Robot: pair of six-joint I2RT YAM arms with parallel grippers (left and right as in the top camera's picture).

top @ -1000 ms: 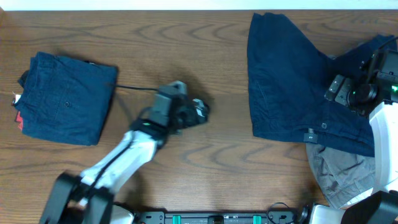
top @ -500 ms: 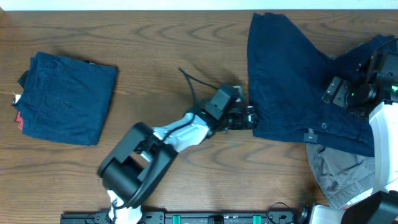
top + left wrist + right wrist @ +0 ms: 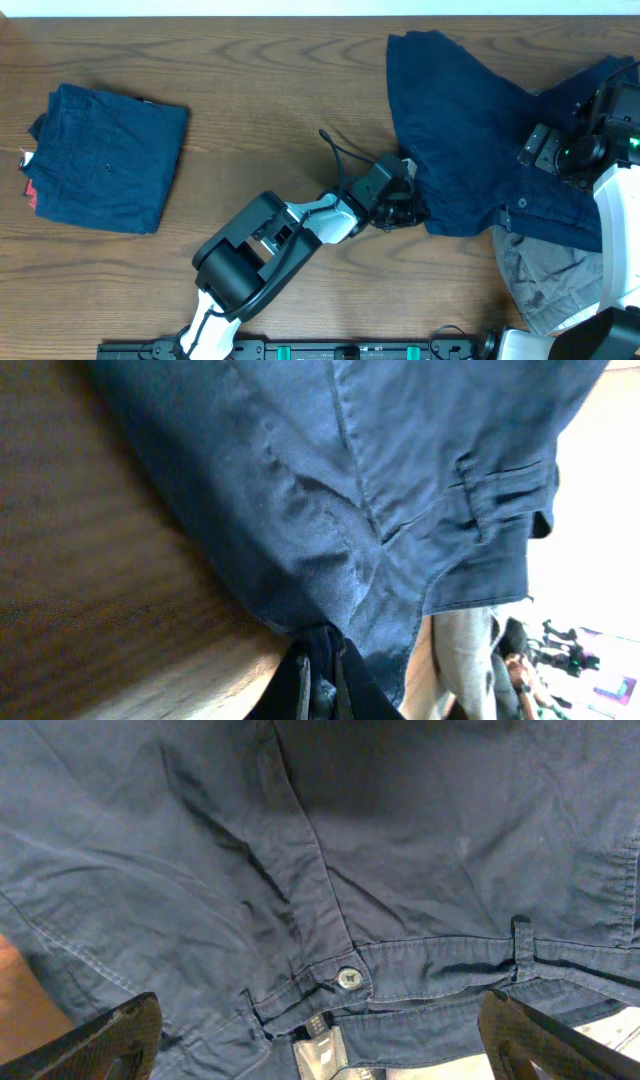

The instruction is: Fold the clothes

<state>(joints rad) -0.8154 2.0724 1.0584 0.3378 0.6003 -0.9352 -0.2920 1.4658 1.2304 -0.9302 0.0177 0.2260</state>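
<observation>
Next, I release the edge of the unfolded shorts from my left gripper on the bare wooden table (image 3: 206, 164) next to the folded navy shorts.
Unfolded dark navy shorts (image 3: 470, 120) lie spread at the table's right. My left gripper (image 3: 408, 205) is at their lower left edge, shut on a pinch of the fabric. In the left wrist view the fingertips (image 3: 303, 690) are pressed together with dark cloth between them, and the shorts (image 3: 330, 490) rise above. My right gripper (image 3: 548, 150) hangs open over the waistband. Its wrist view shows wide-apart fingers (image 3: 110, 1040) either side of the shorts' button (image 3: 348, 978). A second pair of navy shorts (image 3: 105, 158) lies folded at the far left, red label (image 3: 30, 192) showing.
A grey garment (image 3: 540, 280) lies under the unfolded shorts at the front right and also shows in the left wrist view as grey cloth (image 3: 460, 655). A black cable (image 3: 335, 150) loops off the left arm. Bare wooden table (image 3: 280, 90) runs between the two pairs.
My left arm swept right from mid-table to the unfolded shorts' left edge and shut on the fabric. That edge has shifted and bunched. The right arm has not moved.
</observation>
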